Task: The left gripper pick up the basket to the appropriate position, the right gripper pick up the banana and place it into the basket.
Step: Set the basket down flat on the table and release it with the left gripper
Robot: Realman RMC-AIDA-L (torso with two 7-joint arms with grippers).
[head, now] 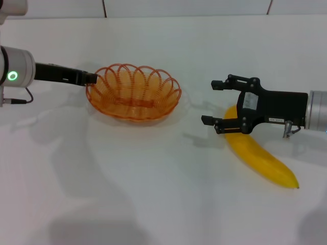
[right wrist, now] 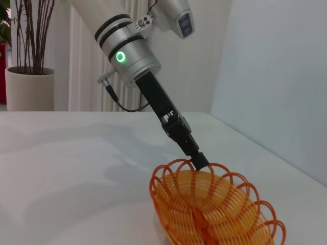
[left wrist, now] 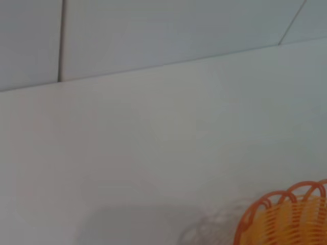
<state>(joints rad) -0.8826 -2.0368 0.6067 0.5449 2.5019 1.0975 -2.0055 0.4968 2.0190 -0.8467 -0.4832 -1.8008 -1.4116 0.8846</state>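
My right gripper will close on the near half of the yellow banana (head: 270, 164), between its middle and its near end.
The orange wire basket (head: 134, 109) stands on the white table, left of centre. My left gripper (head: 92, 77) reaches in from the left, and its tips are closed on the basket's left rim. The right wrist view shows the same grip (right wrist: 199, 162) on the basket (right wrist: 214, 214). A part of the basket's rim (left wrist: 286, 217) shows in the left wrist view. The yellow banana (head: 258, 155) lies on the table at the right. My right gripper (head: 214, 102) is open and empty, just over the banana's far end, pointing towards the basket.
The white table (head: 153, 194) has bare surface in front and between basket and banana. A wall runs along its back edge (head: 153, 10). A potted plant (right wrist: 28, 76) stands far off beyond the table.
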